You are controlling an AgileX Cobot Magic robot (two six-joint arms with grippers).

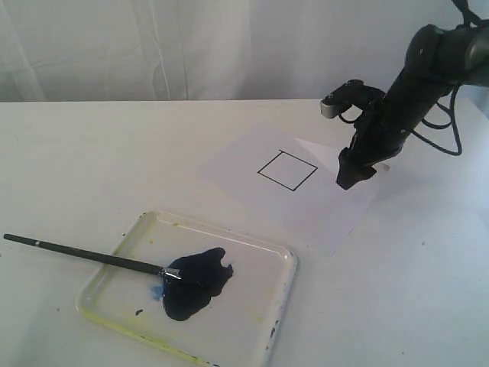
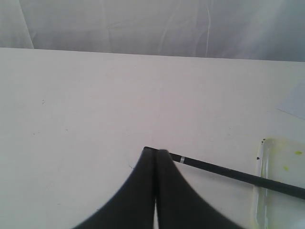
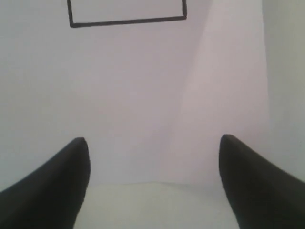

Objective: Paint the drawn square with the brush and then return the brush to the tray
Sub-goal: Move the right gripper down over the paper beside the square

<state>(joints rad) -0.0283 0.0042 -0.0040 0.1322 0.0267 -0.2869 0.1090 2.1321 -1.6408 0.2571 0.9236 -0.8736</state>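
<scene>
The middle of the brush's handle (image 1: 79, 252) (image 2: 225, 171), just outside the rim of the clear tray, will be gripped by my left gripper.
The brush (image 1: 84, 252) lies with its dark tip in the paint puddle (image 1: 195, 283) of the clear tray (image 1: 286, 283). Its handle runs out over the tray's left rim onto the table. In the left wrist view my left gripper (image 2: 156, 151) is shut, and its tips overlap the end of the brush handle (image 2: 228, 172). The exterior view shows no gripper at that handle. The drawn square (image 1: 287, 169) on the white paper (image 1: 252, 149) is blank. My right gripper (image 1: 348, 182) stands open and empty at the paper's right side, beside the square (image 3: 127, 9).
A corner of the tray (image 2: 261, 191) with yellow stains shows in the left wrist view. The white table (image 1: 92, 168) stretches between tray and paper. A pale curtain (image 1: 191, 46) hangs behind the table.
</scene>
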